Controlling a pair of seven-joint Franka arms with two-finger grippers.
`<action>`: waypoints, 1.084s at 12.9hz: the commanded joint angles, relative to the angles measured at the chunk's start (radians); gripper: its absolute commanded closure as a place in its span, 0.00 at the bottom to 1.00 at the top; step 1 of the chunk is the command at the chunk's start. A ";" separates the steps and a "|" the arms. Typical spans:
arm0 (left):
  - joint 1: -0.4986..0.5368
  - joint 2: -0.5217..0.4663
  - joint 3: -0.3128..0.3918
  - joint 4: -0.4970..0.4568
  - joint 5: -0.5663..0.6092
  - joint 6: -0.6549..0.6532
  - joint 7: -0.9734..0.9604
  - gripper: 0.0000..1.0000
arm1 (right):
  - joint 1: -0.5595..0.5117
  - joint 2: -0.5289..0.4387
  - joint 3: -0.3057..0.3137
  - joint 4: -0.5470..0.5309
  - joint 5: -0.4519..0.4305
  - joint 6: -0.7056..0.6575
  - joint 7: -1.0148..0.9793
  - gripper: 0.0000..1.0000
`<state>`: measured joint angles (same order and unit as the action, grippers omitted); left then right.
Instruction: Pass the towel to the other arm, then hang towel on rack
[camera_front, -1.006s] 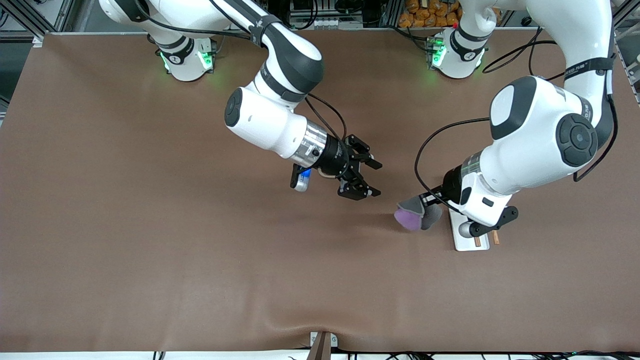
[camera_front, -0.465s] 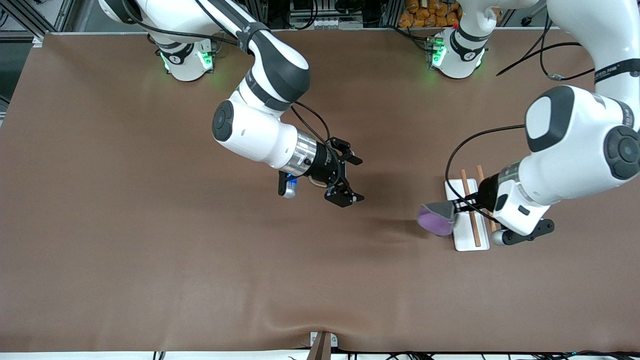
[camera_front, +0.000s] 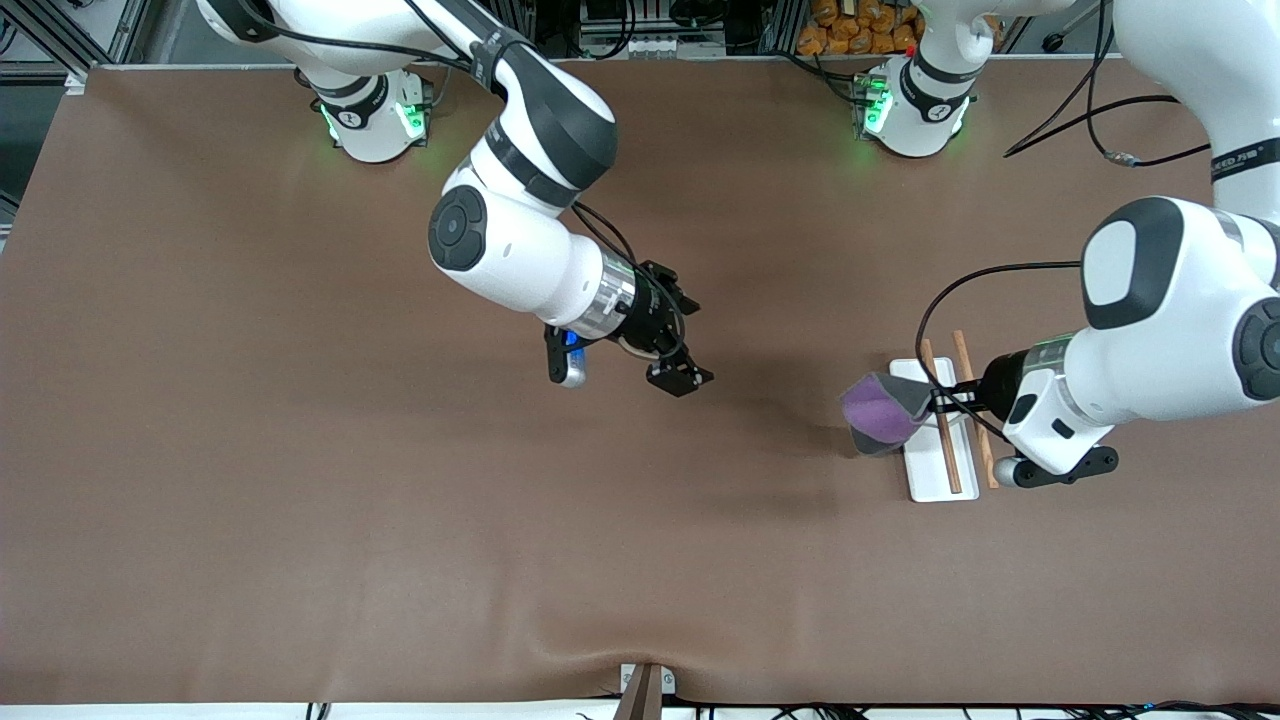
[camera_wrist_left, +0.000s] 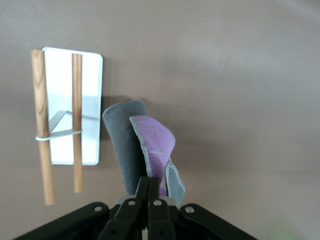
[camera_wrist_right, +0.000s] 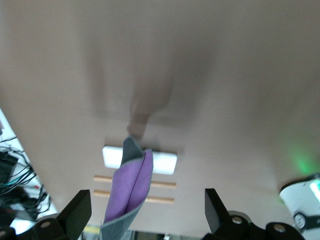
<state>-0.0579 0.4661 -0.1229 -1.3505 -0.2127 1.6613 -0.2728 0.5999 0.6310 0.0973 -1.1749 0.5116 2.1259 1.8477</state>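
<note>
I need to let go of the towel with my left gripper, draped across the middle of both brown rods (camera_front: 945, 401) (camera_wrist_left: 61, 134), above the white base.
My left gripper (camera_front: 940, 403) is shut on the towel (camera_front: 880, 413), a folded grey and purple cloth that hangs in the air beside the rack (camera_front: 940, 432). The rack is a white base with two brown rods, at the left arm's end of the table. In the left wrist view the towel (camera_wrist_left: 145, 145) hangs from my closed left gripper (camera_wrist_left: 151, 186) beside the rack (camera_wrist_left: 70, 107). My right gripper (camera_front: 682, 337) is open and empty over the middle of the table. The right wrist view shows the towel (camera_wrist_right: 131, 187) and rack (camera_wrist_right: 162, 162) farther off between its open fingertips (camera_wrist_right: 80, 210).
The brown table (camera_front: 300, 500) carries only the rack. A small metal bracket (camera_front: 645, 685) sits at the table edge nearest the front camera.
My left gripper has carried the towel toward the left arm's end, from beside the rack's edge to partly over its base. My right gripper has drawn back a little toward its own base, still open.
</note>
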 joint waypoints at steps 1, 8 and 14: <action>0.029 -0.006 -0.006 -0.002 0.021 -0.092 0.050 1.00 | -0.012 -0.028 0.005 -0.009 -0.079 -0.075 0.008 0.00; 0.133 -0.009 -0.004 -0.032 0.098 -0.153 0.245 1.00 | -0.109 -0.094 0.009 -0.009 -0.136 -0.306 -0.197 0.00; 0.182 0.026 -0.006 -0.027 0.161 -0.117 0.314 1.00 | -0.196 -0.149 0.007 -0.009 -0.142 -0.435 -0.418 0.00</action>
<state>0.1075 0.4795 -0.1201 -1.3790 -0.0797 1.5289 0.0195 0.4422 0.5128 0.0922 -1.1709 0.3886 1.7328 1.4764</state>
